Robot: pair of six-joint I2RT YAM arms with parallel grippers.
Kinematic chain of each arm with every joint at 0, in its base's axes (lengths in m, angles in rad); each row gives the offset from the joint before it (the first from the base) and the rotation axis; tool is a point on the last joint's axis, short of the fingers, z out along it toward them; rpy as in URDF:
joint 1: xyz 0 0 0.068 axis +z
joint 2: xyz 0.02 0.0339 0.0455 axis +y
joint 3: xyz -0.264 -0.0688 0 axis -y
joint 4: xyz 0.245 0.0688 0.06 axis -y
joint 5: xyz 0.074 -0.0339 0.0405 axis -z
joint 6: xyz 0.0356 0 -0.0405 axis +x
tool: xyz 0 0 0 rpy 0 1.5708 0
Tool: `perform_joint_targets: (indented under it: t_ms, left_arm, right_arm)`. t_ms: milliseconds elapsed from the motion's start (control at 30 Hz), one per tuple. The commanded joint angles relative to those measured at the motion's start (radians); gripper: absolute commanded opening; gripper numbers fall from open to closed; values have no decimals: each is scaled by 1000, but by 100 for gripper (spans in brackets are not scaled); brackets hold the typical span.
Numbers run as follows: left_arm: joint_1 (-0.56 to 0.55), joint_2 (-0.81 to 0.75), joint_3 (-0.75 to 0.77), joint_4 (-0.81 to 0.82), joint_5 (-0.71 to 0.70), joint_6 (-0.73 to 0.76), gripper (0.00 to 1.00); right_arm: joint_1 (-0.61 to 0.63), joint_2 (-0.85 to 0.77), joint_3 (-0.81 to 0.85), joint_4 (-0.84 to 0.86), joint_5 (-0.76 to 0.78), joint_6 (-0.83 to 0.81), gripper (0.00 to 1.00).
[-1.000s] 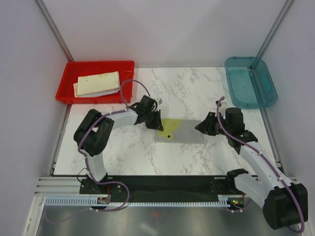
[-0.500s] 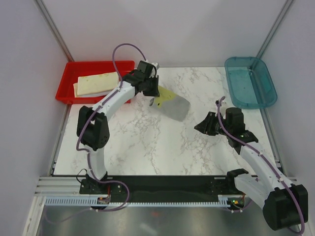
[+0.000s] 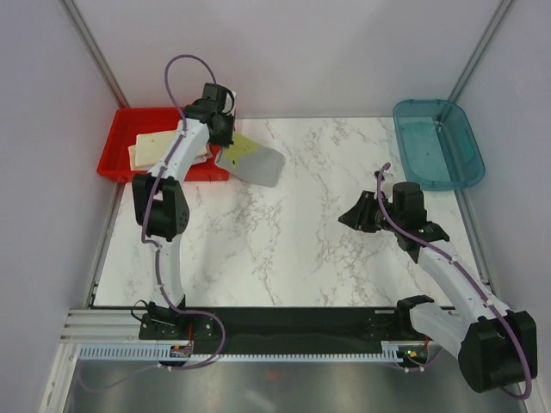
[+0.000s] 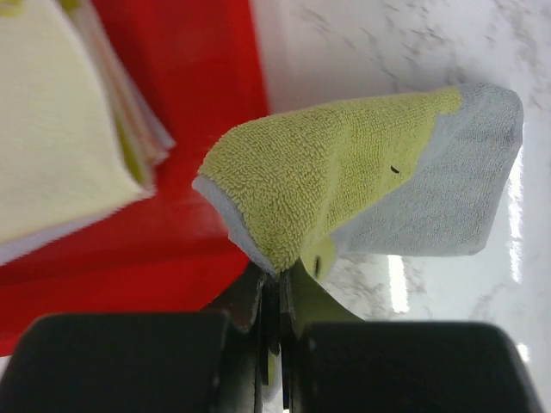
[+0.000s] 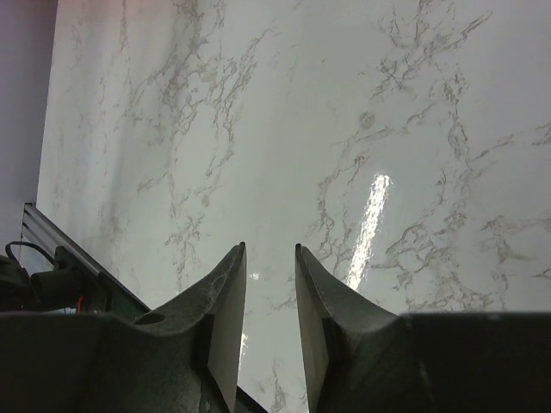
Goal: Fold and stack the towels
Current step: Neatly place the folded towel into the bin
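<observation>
Next, my left gripper lets go of the grey towel on top of the cream-yellow towel stack (image 3: 169, 141) in the red bin.
My left gripper (image 3: 225, 138) is shut on the edge of a folded grey towel with a yellow patch (image 3: 256, 162). The towel hangs above the table beside the right end of the red bin (image 3: 120, 129). In the left wrist view the towel (image 4: 344, 172) droops from the pinched jaws of the left gripper (image 4: 280, 275), yellow side up, over the marble table. A stack of folded cream-yellow towels (image 3: 164, 146) lies in the bin, and in the left wrist view that stack (image 4: 60, 129) sits at upper left. My right gripper (image 3: 347, 218) hovers open over bare marble, and in its own wrist view the right gripper (image 5: 269, 251) holds nothing.
A teal bin (image 3: 435, 142) stands at the far right corner with nothing showing inside. The marble table (image 3: 301, 258) runs between the two bins. Grey walls close off the left, right and back.
My left arm lifted the grey and yellow towel off the table's middle and carried it back-left to the red bin. The right gripper drew back slightly and its jaws spread a little.
</observation>
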Motion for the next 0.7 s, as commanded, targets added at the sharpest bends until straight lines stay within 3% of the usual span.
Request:
perform_joint_targets:
  t_ms: [0, 267, 667]
  left_arm:
    - [92, 31, 117, -18, -82, 140, 2]
    - [257, 112, 258, 56, -7, 103, 2]
    - [461, 175, 312, 143, 98, 129, 2]
  right_arm:
    - [-5, 19, 36, 45, -15, -37, 37]
    - [-5, 73, 31, 77, -7, -51, 37]
    - [-25, 148, 56, 78, -4, -63, 37]
